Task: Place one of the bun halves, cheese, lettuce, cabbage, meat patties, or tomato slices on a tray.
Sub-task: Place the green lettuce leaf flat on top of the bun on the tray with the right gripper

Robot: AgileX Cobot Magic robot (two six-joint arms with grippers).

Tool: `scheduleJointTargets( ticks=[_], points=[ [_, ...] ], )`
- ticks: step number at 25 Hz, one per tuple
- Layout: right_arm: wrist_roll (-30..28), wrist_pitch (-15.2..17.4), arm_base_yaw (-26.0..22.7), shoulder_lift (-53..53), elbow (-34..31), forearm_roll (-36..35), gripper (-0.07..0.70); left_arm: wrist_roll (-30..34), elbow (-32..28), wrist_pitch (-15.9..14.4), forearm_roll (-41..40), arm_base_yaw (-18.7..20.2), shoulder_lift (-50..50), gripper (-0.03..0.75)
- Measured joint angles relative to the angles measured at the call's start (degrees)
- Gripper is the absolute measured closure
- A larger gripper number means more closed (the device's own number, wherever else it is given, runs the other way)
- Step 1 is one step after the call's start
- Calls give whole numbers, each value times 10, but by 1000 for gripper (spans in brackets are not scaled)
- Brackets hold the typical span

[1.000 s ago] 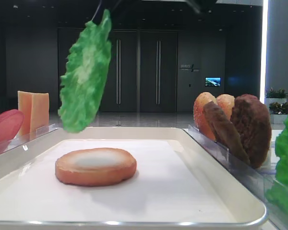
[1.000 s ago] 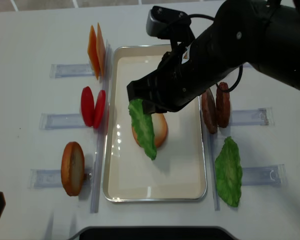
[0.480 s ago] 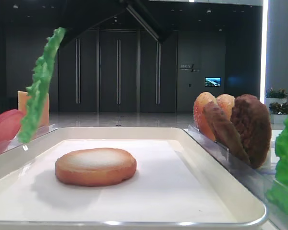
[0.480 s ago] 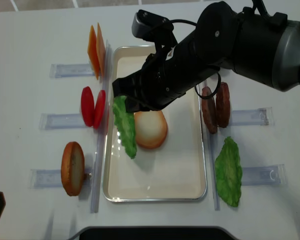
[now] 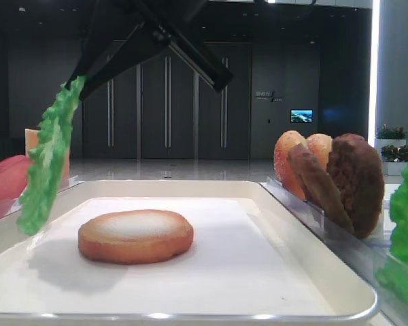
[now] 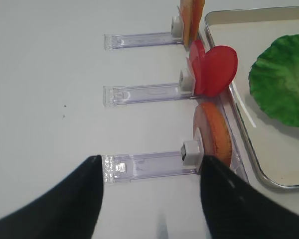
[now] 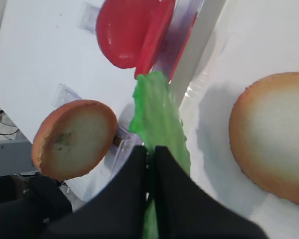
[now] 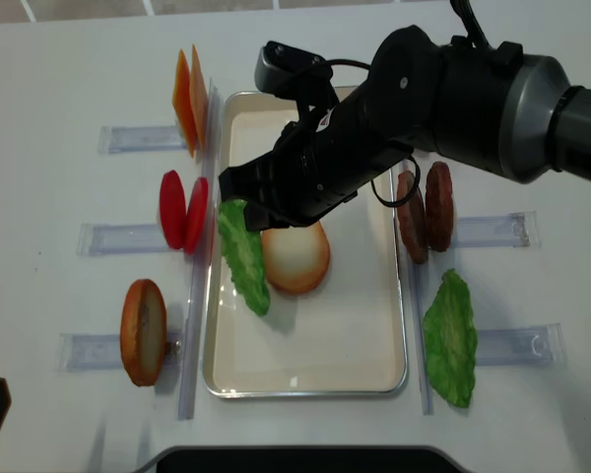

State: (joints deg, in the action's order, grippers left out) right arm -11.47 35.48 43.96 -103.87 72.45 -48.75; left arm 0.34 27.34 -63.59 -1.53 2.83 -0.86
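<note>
The robot's right gripper should release the green lettuce leaf on top of the flat bun half on the white tray (image 8: 298, 252) (image 7: 279, 137). The leaf now hangs edge-on beside the bun half.
My right gripper (image 8: 234, 200) is shut on the top edge of a green lettuce leaf (image 8: 244, 258). The leaf hangs edge-on over the left side of the white tray (image 8: 305, 391), just left of a flat bun half (image 8: 296, 256) lying on the tray. In the right wrist view the fingertips (image 7: 139, 152) pinch the lettuce (image 7: 157, 112) next to the bun half (image 7: 274, 134). The low exterior view shows the lettuce (image 5: 47, 163) reaching down close to the tray (image 5: 190, 316); whether it touches, I cannot tell. My left gripper (image 6: 150, 162) stands open over a clear holder, nothing between its fingers.
Left of the tray stand cheese slices (image 8: 189, 99), tomato slices (image 8: 182, 210) and an upright bun half (image 8: 143, 330) in clear holders. On the right are meat patties (image 8: 424, 212) and a second lettuce leaf (image 8: 451, 338). The right arm spans the tray's far end.
The right gripper has carried the lettuce leftward and lower, from over the bun half to the tray's left side. The left gripper shows no movement.
</note>
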Motion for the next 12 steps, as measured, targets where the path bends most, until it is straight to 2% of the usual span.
scheduleJointTargets(
  ticks=[12],
  points=[
    [-26, -11, -4, -9, 5, 11, 619, 0, 0, 0, 0, 0, 0, 244]
  ],
)
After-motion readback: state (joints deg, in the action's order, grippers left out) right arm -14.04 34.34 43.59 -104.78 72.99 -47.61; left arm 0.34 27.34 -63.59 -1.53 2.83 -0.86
